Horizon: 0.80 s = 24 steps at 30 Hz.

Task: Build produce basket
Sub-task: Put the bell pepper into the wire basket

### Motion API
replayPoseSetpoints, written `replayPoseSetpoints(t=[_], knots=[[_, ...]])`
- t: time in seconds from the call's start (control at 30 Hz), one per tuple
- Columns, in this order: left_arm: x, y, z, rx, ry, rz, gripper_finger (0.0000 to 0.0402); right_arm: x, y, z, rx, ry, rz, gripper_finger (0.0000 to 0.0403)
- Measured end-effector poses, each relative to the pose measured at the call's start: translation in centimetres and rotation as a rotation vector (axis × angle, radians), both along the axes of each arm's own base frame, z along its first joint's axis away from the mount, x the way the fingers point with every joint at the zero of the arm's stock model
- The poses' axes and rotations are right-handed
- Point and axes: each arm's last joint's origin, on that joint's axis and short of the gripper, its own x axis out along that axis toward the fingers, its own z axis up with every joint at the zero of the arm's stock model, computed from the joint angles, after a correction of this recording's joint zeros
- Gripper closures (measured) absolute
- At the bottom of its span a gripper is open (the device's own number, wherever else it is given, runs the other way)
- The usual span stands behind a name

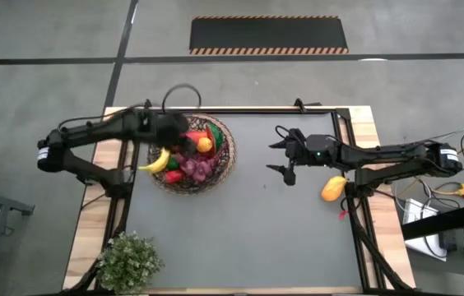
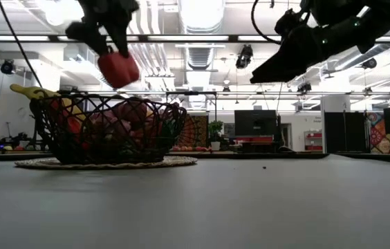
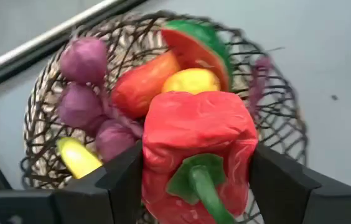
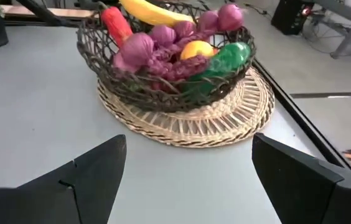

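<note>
My left gripper is going to release the red pepper, which hovers above the basket now, in the basket (image 1: 191, 143) (image 3: 144, 104), setting it between the purple onions and the yellow fruit.
The dark wicker basket (image 1: 191, 156) stands on a pale round woven mat (image 4: 225, 118) at the table's far left. It holds a banana (image 4: 150, 11), purple onions, a watermelon slice (image 3: 197, 37), an orange pepper (image 3: 141, 84), a yellow fruit (image 3: 191, 81) and a red chili (image 4: 114, 25). My left gripper (image 3: 194, 155) hovers over the basket, shut on a red pepper (image 2: 117, 68). My right gripper (image 1: 280, 154) is open above the table's middle, to the right of the basket, and holds nothing. My left gripper pinches the red pepper's body (image 3: 163, 149) between its two fingers, one on each side. The green stem (image 3: 197, 180) points back toward the wrist. The fingers (image 3: 122, 180) come from above, pointing down. The pepper hangs lifted clear above the basket's contents.
An orange-yellow fruit (image 1: 333, 189) lies at the table's right edge beside the right arm. A small green potted plant (image 1: 129, 259) stands at the near left corner. Bare grey tabletop (image 1: 248, 230) stretches across the middle and near side.
</note>
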Motion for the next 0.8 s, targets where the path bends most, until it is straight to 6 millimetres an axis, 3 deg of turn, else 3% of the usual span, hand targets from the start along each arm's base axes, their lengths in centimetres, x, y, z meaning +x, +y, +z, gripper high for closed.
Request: replayPoseSetpoints(t=[0.13,0.3,0.8], knots=[[-0.2,3.8,-0.9,-0.063,0.042,0.028,0.0177,0.0,-0.2,-0.7,0.005,0.035,-0.006,0.0075],[0.4,6.9,-2.5,-0.091,0.104,0.062,0.0177,0.2,-0.5,-1.4,-0.009,0.063,-0.007,0.0075],[5.4,10.1,-6.1,-0.094,0.247,0.006,0.0177,1.2,-2.4,-3.9,0.013,0.179,-0.065,0.0075]])
